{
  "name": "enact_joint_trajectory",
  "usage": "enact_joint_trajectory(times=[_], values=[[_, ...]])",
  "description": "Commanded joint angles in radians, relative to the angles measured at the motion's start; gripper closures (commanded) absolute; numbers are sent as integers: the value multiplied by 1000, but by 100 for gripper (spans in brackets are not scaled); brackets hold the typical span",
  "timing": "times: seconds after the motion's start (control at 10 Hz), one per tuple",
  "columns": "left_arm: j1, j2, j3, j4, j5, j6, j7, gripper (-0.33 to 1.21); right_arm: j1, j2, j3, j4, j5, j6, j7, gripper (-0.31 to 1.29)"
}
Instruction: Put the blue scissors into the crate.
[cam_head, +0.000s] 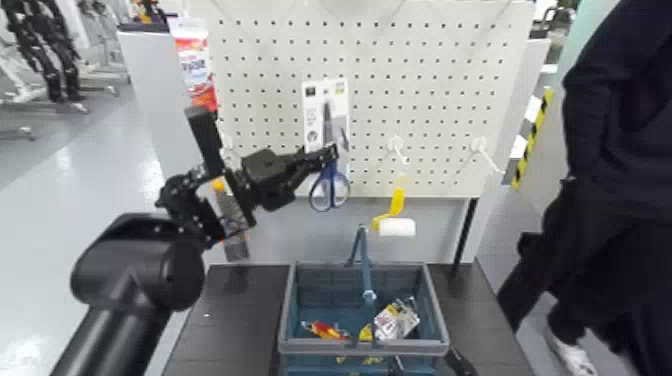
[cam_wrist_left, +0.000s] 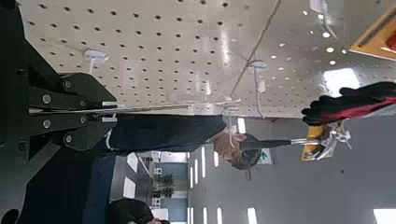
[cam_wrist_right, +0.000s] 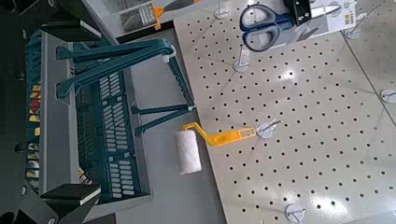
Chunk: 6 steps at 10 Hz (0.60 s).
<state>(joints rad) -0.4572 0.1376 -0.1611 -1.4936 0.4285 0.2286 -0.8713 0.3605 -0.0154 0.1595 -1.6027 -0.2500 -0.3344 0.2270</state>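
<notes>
I need to use my left gripper to release the blue scissors in the crate (cam_head: 342, 312), next to the red package on the near side of the scissors' handle. The scissors are already off the pegboard hook and in my left gripper.
The blue scissors (cam_head: 328, 186) are off their hook, held on their white card in front of the pegboard (cam_head: 440, 90), blue loops down. My left gripper (cam_head: 326, 156) is raised to the board and shut on the card, just above the loops. In the left wrist view its dark fingers (cam_wrist_left: 75, 98) pinch the thin card seen edge-on. The right wrist view shows the scissors (cam_wrist_right: 261, 23) with the left gripper (cam_wrist_right: 299, 11) on the card. The crate (cam_head: 300, 300) stands below on the table, handle up, and also shows in the right wrist view (cam_wrist_right: 103, 112). My right gripper (cam_wrist_right: 56, 201) is held low near the crate.
A yellow-handled paint roller (cam_head: 395, 222) hangs on the board right of the scissors, just above the crate. Small packaged items (cam_head: 395, 320) lie in the crate. A person in dark clothes (cam_head: 610, 170) stands at the right. Bare hooks (cam_head: 485, 150) stick out of the board.
</notes>
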Motion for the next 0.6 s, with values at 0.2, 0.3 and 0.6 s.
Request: enact_joint_trajectory(times=[0.2,0.3,0.6], values=[[66,-3,29,18,-7,35,-6,118,0,0,2,1,0,1,0,15],[75,-3,31,33,-11,41,-6,118,0,0,2,1,0,3,0,15],[75,-3,17,131,-20,40,-29,118,-2,2,3,3,0,3,2,15]])
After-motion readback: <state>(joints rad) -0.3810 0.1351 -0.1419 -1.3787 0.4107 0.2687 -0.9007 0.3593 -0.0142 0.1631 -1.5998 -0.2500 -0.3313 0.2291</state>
